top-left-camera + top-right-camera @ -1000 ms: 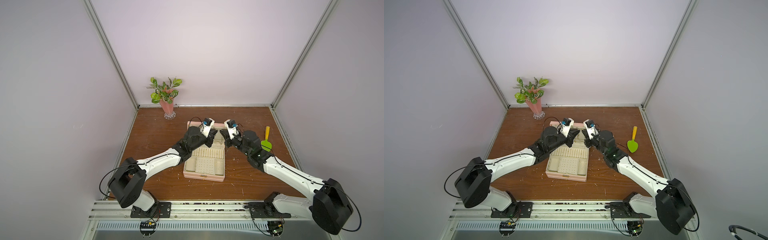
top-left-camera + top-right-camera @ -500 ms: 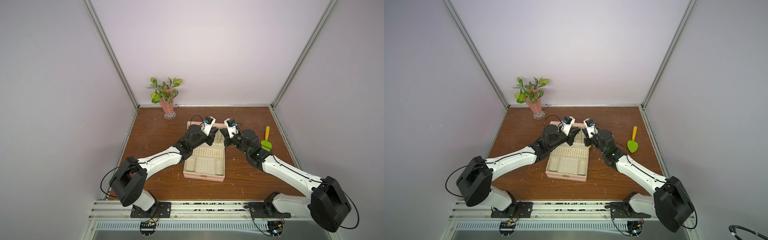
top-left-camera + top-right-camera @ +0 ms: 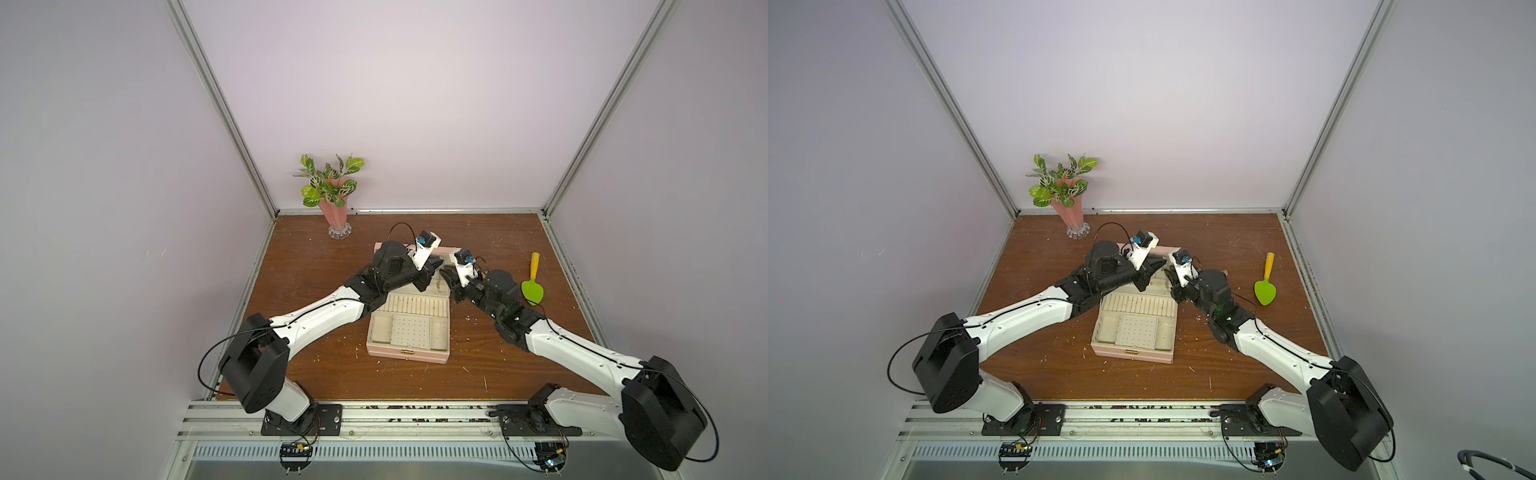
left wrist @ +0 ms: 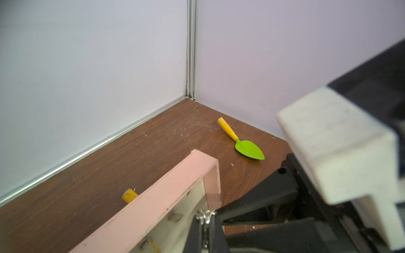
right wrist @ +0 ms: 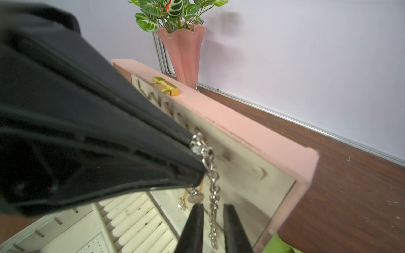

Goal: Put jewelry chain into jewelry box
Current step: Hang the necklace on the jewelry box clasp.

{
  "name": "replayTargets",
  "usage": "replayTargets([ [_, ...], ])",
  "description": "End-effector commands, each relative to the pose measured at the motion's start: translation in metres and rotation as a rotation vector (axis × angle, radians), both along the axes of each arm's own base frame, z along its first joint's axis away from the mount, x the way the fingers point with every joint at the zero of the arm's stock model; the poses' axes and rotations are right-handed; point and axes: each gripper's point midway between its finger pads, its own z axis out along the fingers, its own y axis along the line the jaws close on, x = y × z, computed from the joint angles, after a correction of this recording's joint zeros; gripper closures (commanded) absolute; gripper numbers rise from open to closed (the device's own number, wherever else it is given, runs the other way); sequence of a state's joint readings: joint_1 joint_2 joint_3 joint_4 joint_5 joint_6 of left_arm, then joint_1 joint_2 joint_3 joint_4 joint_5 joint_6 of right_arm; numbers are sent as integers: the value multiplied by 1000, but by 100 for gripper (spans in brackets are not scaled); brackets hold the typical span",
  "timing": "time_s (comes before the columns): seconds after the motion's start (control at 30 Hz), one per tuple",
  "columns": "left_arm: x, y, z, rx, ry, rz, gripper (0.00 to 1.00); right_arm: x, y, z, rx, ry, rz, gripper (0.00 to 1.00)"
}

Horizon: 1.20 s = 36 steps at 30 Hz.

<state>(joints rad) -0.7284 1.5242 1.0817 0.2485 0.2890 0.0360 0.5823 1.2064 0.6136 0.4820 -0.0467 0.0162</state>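
Note:
Next, my right gripper closes its fingers on the hanging chain (image 5: 213,175) right where they are, as they are already around it near my left gripper, before I hook the chain in the lid.
The pale pink jewelry box (image 3: 407,355) lies open mid-table in both top views, its lid (image 5: 252,140) standing upright at the far side. Both grippers meet in front of that lid. My left gripper (image 4: 206,221) is shut on the top end of the silvery jewelry chain (image 5: 210,166). The chain hangs straight down in front of the lid's cream lining. Its lower part passes between the fingers of my right gripper (image 5: 213,207), which stand slightly apart on either side of it. The box's ring rolls and dotted pad (image 3: 1136,332) lie below, uncovered.
Thin gold chains with a pendant (image 5: 186,199) hang inside the lid beside the right gripper. A pink vase with a plant (image 3: 334,208) stands at the back left. A green trowel with a yellow handle (image 3: 532,286) lies right of the box. A yellow handle end (image 4: 129,195) shows behind the lid.
The right gripper's fingers have parted from the chain, which they pinched before. Both arms stay almost where they were in front of the lid.

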Motion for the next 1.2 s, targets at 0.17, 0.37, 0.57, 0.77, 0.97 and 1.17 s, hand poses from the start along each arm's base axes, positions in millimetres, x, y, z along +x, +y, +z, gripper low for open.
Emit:
replayTargets([
  [0.17,-15,-6,17,-4,-1,-109,99,-8,3,19,63,-122,37,70],
  [0.37,-17,-5,22,-13,-4,-113,99,-2,-3,18,54,-136,-11,72],
  [0.57,-14,-1,22,-2,-7,-84,99,0,-5,22,62,-149,-24,85],
  [0.77,-10,3,26,-4,-20,-52,99,2,-2,19,54,-138,-17,90],
  [0.97,3,12,23,10,-19,44,99,3,-3,22,63,-138,-24,97],
  [1.17,19,20,16,19,-11,143,99,7,-2,32,75,-139,-34,100],
])
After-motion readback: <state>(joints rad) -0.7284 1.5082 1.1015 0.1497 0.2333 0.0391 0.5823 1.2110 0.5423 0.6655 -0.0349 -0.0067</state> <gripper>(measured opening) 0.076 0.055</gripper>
